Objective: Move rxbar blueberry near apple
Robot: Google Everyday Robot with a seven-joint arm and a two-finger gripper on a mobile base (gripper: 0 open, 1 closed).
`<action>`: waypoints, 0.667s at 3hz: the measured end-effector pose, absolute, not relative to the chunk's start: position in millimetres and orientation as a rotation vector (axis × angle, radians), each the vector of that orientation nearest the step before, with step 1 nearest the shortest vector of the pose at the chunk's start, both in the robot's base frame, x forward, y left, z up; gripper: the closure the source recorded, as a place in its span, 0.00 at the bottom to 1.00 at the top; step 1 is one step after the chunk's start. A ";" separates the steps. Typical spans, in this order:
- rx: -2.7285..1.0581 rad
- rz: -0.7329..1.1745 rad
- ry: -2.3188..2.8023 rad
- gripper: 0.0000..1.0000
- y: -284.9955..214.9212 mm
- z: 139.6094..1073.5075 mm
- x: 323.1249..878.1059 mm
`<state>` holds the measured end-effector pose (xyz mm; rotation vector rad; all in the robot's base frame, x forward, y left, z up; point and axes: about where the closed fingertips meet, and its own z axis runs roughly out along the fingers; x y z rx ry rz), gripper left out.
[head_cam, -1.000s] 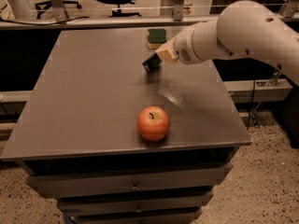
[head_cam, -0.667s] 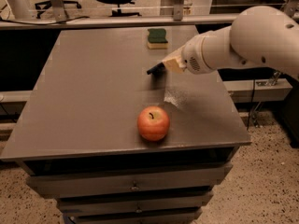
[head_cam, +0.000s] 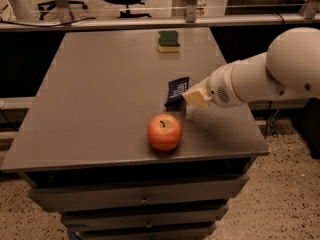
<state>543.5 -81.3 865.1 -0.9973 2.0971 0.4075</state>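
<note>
The robot's gripper should release the rxbar blueberry on the grey table [head_cam: 194, 105] just behind the apple, toward the side of the white arm. The bar is held just above the table now.
The rxbar blueberry [head_cam: 177, 90], a dark navy wrapper with pale print, is held tilted just above the grey table [head_cam: 100, 94], right of the middle. My gripper [head_cam: 186, 98] comes in from the right on the white arm and is shut on the bar's right end. The apple [head_cam: 164, 131], red-orange with a short dark stem, stands on the table near the front edge, a little in front of and to the left of the bar.
A green-topped yellow sponge [head_cam: 169, 40] lies near the table's far edge. The table has drawers below its front edge [head_cam: 145, 200]. Office chairs and a rail stand behind the table.
My gripper has carried the bar from the far middle of the table toward the front, down closer to the apple. The apple and the sponge have not moved.
</note>
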 end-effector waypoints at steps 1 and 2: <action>-0.972 0.424 2.164 1.00 -99.8 853.5 522.1; -0.952 0.418 2.222 1.00 -118.2 850.0 507.2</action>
